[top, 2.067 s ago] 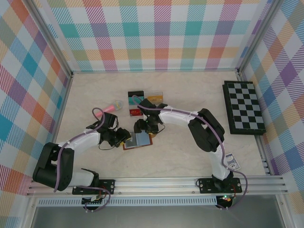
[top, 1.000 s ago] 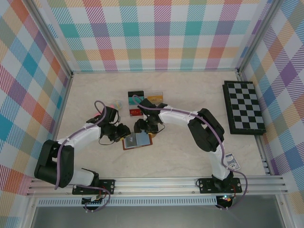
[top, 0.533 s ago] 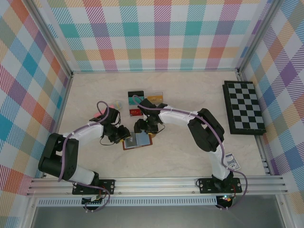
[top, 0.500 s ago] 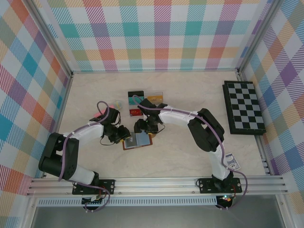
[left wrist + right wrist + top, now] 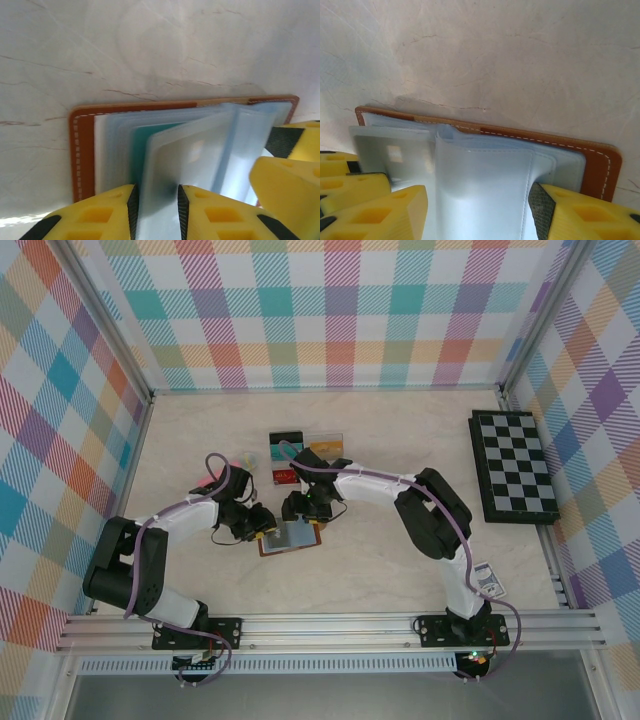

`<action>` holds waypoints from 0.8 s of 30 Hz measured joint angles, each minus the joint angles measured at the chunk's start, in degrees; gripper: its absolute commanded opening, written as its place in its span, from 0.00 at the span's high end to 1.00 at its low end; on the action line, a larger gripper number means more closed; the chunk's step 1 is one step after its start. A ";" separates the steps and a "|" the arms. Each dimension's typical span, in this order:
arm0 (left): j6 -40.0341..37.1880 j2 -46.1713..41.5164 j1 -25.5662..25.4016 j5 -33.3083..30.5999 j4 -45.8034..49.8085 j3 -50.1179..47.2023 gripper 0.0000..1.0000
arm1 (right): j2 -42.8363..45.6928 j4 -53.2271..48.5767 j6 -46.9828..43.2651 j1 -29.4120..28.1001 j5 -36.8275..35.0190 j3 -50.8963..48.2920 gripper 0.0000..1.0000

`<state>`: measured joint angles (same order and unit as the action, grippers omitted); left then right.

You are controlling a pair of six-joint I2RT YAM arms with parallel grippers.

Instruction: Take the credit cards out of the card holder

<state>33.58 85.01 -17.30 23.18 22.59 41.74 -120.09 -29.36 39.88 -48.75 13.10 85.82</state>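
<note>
The pocket page is half turned with the light card inside, so next I lay it flat with my left gripper, then take the card near the spine (image 5: 227, 142).
The brown card holder (image 5: 291, 538) lies open on the table, its blue-grey pocket pages fanned up. My left gripper (image 5: 262, 525) is at its left end. In the left wrist view its jaws (image 5: 155, 202) stand a narrow gap apart, and a pale pocket page (image 5: 175, 160) with a light card in it fills that gap. A teal card (image 5: 142, 150) shows in the pocket behind. My right gripper (image 5: 298, 510) is at the holder's far edge, partly open, with a bulging clear page (image 5: 480, 185) between its fingers. Loose credit cards lie behind: black-teal (image 5: 287, 448), orange (image 5: 323, 444), red (image 5: 285, 477).
A pink and yellow item (image 5: 236, 462) lies left of the loose cards. A chessboard (image 5: 513, 466) sits at the right edge. A small card-like tag (image 5: 487, 580) rests near the right arm's base. Plaid walls close in the table on three sides.
My left gripper shifted a little at the holder's left end and narrowed its jaws. The right gripper stayed in place, closing slightly.
</note>
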 measured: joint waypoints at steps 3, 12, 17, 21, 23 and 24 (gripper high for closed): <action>-0.02 -0.37 0.00 0.87 -0.22 0.00 0.73 | -0.02 0.00 0.00 0.00 0.02 0.00 0.42; -0.72 -3.26 0.00 1.86 -0.09 0.09 0.90 | 0.17 0.57 -0.02 0.00 0.07 -0.42 0.42; -1.97 -3.85 0.00 1.81 0.26 0.13 1.00 | 2.38 1.40 -0.02 0.00 -0.28 -2.89 0.42; -3.04 -4.79 0.00 1.07 2.49 0.33 1.00 | 6.56 1.09 -0.02 0.04 -1.36 -5.44 0.41; -3.65 -5.55 -0.02 0.31 4.07 0.68 1.00 | 9.31 1.81 0.11 0.07 -1.64 -6.86 0.41; -3.98 -6.03 -0.02 -0.04 5.05 0.98 1.00 | 10.93 2.60 0.26 0.07 -1.73 -8.04 0.41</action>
<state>29.61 78.98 -17.32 23.14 27.64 42.72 -109.16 -26.76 40.14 -48.69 11.38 77.78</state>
